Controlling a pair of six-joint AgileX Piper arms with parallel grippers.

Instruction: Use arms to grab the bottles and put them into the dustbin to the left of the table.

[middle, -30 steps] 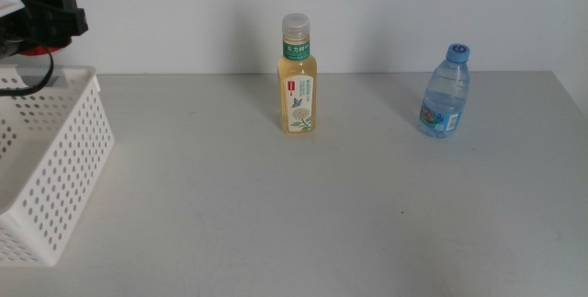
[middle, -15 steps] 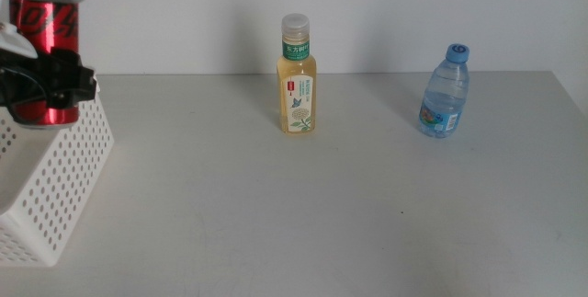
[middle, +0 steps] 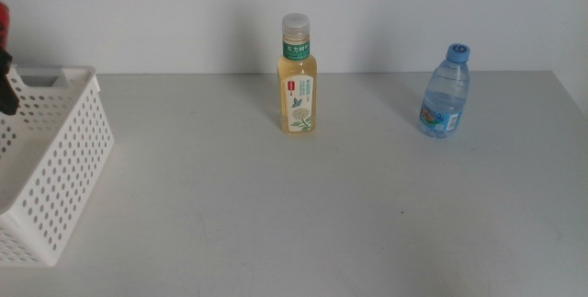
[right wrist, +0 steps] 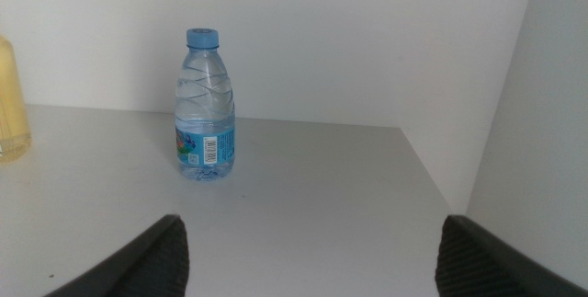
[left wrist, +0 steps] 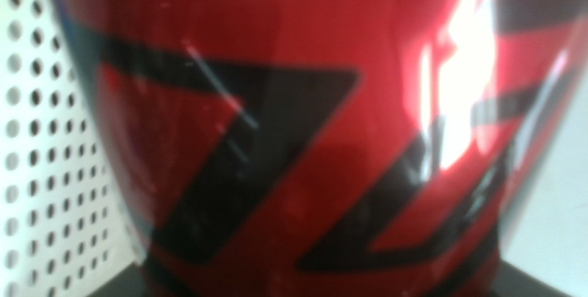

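Note:
Next, I let go of the red cola can, now held over the dustbin, with my left gripper in the dustbin [middle: 43, 159], along the side of the dustbin nearest the tea bottle.
The red cola can [left wrist: 294, 131] fills the left wrist view, with my left gripper [middle: 4, 90] shut on it. Only a dark sliver of that gripper and a strip of red [middle: 3, 19] show at the middle view's left edge, over the white perforated dustbin [middle: 64, 150]. The tall yellow tea bottle [middle: 297, 81] stands upright at the table's back centre. The small blue-capped water bottle [middle: 446, 95] stands upright at the back right. My right gripper [right wrist: 312, 260] hangs open low over the table, facing the water bottle [right wrist: 205, 108] from a distance, and is out of the middle view.
The dustbin's perforated wall [left wrist: 41, 150] shows beside the can. A white wall runs behind the grey-white table [middle: 322, 214]. The table's right edge [right wrist: 432, 187] lies close to the water bottle. A sliver of the tea bottle [right wrist: 9, 104] shows at the right wrist view's edge.
My left gripper with the cola can dropped over the dustbin's rim, then moved left until almost out of the middle view. Both bottles stayed put.

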